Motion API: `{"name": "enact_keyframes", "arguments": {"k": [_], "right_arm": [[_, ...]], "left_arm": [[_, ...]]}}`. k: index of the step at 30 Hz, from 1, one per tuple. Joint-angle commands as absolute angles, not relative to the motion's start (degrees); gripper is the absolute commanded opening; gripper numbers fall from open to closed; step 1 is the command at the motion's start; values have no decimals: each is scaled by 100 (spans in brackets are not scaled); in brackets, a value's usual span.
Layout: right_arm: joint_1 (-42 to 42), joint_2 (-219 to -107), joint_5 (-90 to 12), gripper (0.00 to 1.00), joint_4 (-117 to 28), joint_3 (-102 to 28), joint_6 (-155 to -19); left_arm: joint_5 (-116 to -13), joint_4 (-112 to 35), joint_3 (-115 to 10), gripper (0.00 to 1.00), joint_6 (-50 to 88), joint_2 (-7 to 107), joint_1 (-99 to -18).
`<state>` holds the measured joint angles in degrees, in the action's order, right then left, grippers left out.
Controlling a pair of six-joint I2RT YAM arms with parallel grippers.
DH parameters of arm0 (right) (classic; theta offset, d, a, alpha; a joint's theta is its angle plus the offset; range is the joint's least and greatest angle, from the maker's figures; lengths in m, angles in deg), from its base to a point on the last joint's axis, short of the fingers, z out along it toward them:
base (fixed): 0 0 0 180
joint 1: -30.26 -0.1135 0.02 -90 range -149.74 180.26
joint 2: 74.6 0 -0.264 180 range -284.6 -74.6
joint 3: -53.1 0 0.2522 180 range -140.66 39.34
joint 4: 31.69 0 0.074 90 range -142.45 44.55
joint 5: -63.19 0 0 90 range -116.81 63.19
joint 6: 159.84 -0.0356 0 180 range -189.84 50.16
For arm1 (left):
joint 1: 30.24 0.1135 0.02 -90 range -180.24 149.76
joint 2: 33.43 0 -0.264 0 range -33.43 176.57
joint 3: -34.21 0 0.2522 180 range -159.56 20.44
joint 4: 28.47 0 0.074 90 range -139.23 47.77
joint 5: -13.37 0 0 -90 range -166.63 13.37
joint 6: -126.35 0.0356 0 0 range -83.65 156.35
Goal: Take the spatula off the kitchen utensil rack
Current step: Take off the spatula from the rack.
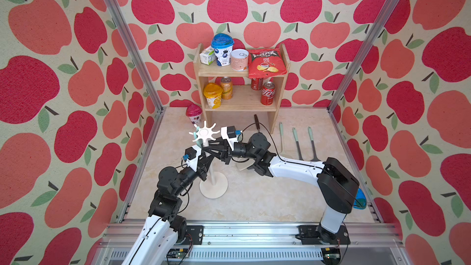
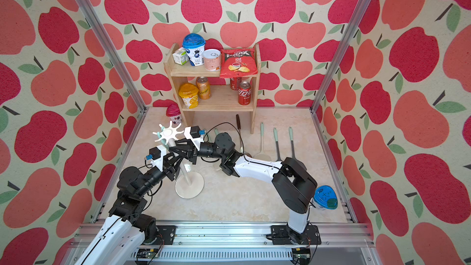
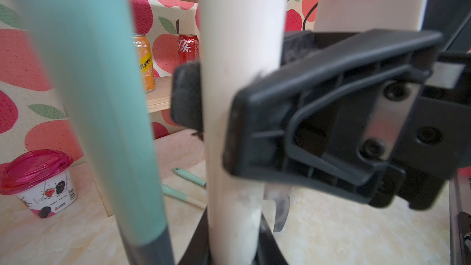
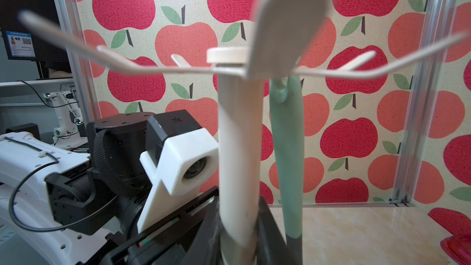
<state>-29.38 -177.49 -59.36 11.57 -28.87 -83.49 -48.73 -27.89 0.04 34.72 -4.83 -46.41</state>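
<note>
The spatula hangs beside the rack's pole that my left gripper is shut on, so I will open it, back away and grab the spatula's lower handle (image 3: pixel 143 228).
The white kitchen utensil rack (image 1: pixel 204 132) stands left of the table's middle on its round base (image 1: pixel 213 186), also seen in a top view (image 2: pixel 168 132). The spatula (image 4: pixel 288 149), with a mint handle and a dark grey shaft, hangs from a prong right beside the pole; its head is hidden. My left gripper (image 3: pixel 234 246) is shut on the rack's pole (image 3: pixel 239 98). My right gripper (image 4: pixel 238 238) is shut on the same pole just above it. In both top views the left gripper (image 1: pixel 207 160) sits under the right gripper (image 1: pixel 206 149). The spatula's handle (image 3: pixel 96 98) hangs free of both.
A wooden two-tier shelf (image 1: pixel 240 72) with cans, cups and a chip bag stands at the back. A pink-lidded cup (image 1: pixel 193 113) sits behind the rack. Three mint-handled utensils (image 1: pixel 297 144) and a dark-handled one (image 1: pixel 257 122) lie at the right. A blue-lidded cup (image 2: pixel 325 197) is by the right arm's base.
</note>
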Motion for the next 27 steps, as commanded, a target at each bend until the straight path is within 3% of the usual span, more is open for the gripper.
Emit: {"name": "enact_keyframes", "arguments": {"k": [1, 4, 9, 12, 19, 27], "right_arm": [[-3051, -17695, -6059, 13, 1079, -2745, -8063], [-3063, -17599, -6022, 10, 821, -2679, -7870], [-3132, -17452, -5849, 7, 327, -2632, -7433], [-3136, -17394, -5787, 7, 170, -2629, -7272], [-3136, -17323, -5632, 7, -145, -2682, -7045], [-3137, -17365, -5542, 3, -389, -2834, -7007]], "left_arm": [[-4948, -3278, -39, 1, 3186, -529, -4651], [-5057, -3369, -23, 3, 3169, -600, -4653], [-5227, -3602, 4, 17, 3142, -849, -4653], [-5289, -3727, 35, 33, 3094, -1128, -4659], [-5390, -3661, 520, 55, 2906, -2178, -4664], [-5646, -3954, 922, 62, 2744, -3261, -4664]]}}
